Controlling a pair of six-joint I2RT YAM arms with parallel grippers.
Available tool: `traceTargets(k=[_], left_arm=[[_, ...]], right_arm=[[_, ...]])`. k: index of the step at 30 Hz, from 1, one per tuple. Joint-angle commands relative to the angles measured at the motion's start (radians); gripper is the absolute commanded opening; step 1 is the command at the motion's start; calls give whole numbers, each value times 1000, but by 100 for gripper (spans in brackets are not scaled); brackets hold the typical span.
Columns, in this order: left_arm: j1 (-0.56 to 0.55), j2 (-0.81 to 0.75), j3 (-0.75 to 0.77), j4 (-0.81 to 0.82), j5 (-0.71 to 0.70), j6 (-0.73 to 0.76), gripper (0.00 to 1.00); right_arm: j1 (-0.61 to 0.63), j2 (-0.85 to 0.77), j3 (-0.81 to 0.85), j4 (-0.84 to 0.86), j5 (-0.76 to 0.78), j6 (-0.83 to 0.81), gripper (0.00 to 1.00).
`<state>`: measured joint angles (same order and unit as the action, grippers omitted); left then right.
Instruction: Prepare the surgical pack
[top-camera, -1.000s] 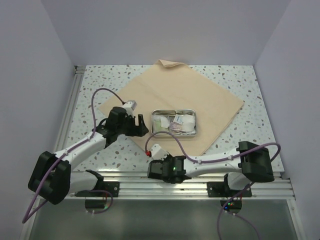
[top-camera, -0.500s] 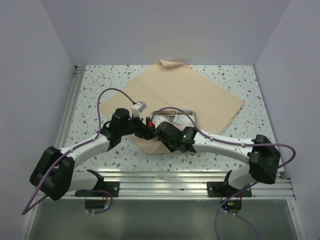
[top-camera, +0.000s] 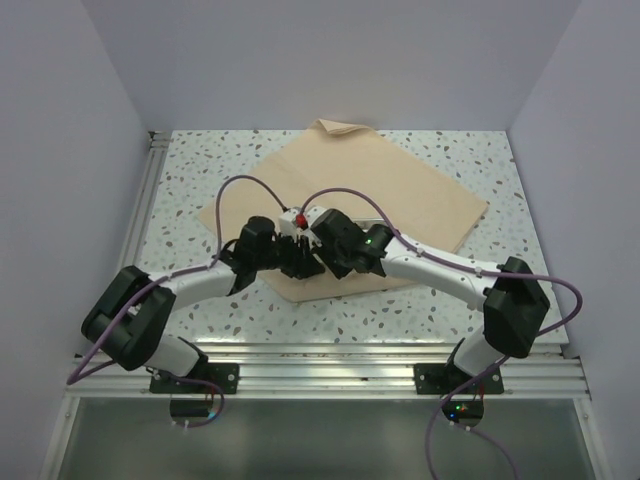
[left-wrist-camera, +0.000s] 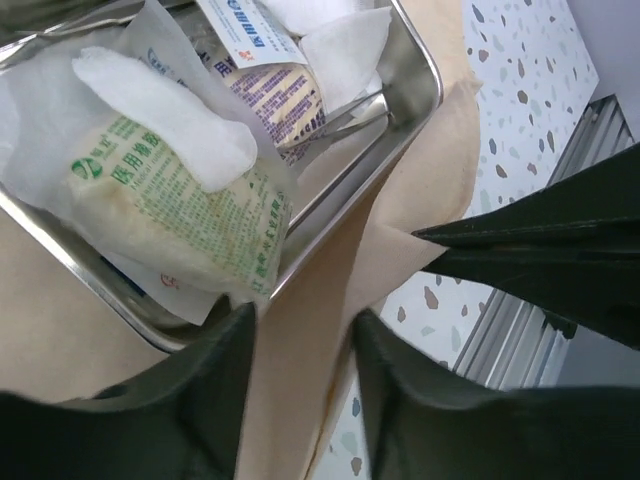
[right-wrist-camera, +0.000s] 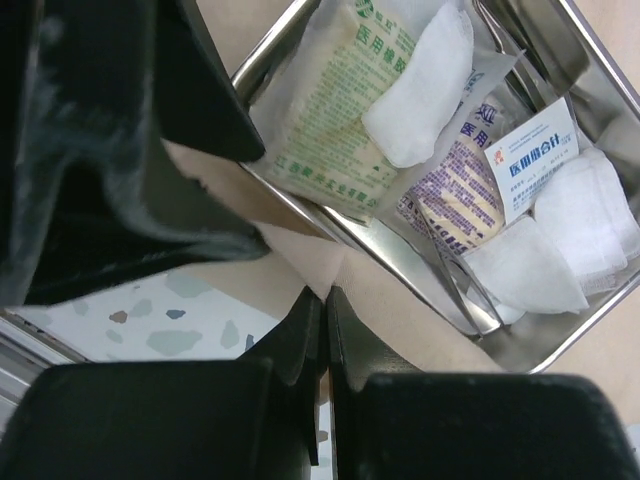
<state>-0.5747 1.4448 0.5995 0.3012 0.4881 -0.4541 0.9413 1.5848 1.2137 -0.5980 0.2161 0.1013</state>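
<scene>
I see my grippers almost touching on the cloth's raised fold, so next I take the fold farther (right-wrist-camera: 392, 318) along with my right gripper before both draw the cloth over the tray.
The tan cloth (top-camera: 410, 190) lies spread as a diamond on the table. On it sits the steel tray (left-wrist-camera: 418, 62), mostly hidden under the arms in the top view. The tray holds a green-printed sachet (right-wrist-camera: 335, 110), white sachets (right-wrist-camera: 530, 270) and a thin metal instrument (right-wrist-camera: 462, 292). Both grippers meet at the cloth's near corner. My right gripper (right-wrist-camera: 325, 295) is shut on a raised fold of the cloth beside the tray's rim. My left gripper (left-wrist-camera: 300, 335) straddles the same ridge of cloth, its jaws apart. In the top view the left gripper (top-camera: 293, 258) and the right gripper (top-camera: 318, 255) nearly touch.
Speckled tabletop (top-camera: 195, 170) surrounds the cloth. An aluminium rail (top-camera: 330, 355) runs along the near edge, and another rail (top-camera: 150, 190) along the left. Walls close in on three sides. The cloth's far corner (top-camera: 340, 127) is folded over. Purple cables (top-camera: 345, 192) arch above the grippers.
My right arm swung from the near rail forward towards the tray, lifting the cloth's near corner. My left gripper moved right to the same corner, and its jaws have narrowed.
</scene>
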Motion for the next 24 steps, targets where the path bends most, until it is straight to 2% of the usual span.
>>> traceTargets(k=[1,3,4,6,7,12,13,14,16,17,20,24], left_arm=[[-11,23,72,69,-5,17,41],[-13,38,103,64,12,17,31],[-16,45,112,64,18,15,21],[-16,66,131,68,44,14,12],[-16,74,138,73,49,8,0],[-19,112,172,73,81,-1,0],[-17,111,175,72,76,-3,0],[-19,109,178,69,58,-4,0],[-19,106,178,58,41,-8,0],[-19,109,181,55,30,-9,0],[-17,115,189,44,18,-20,0],[-19,124,192,39,21,-24,0]], right_arm=[[-13,-12,50,17,-49,-29,0],[-30,-26,43,24,-55,-32,0],[-36,-29,41,27,-58,-32,0],[-58,-42,27,44,-86,-35,0],[-67,-46,24,52,-95,-35,0],[-113,-57,10,89,-175,-58,0],[-122,-57,12,92,-181,-60,2],[-131,-57,10,95,-187,-57,10],[-170,-75,-8,118,-214,-48,32],[-185,-86,-20,150,-234,-40,37],[-239,-123,-86,231,-328,-31,50],[-286,-131,-151,308,-402,-32,54]])
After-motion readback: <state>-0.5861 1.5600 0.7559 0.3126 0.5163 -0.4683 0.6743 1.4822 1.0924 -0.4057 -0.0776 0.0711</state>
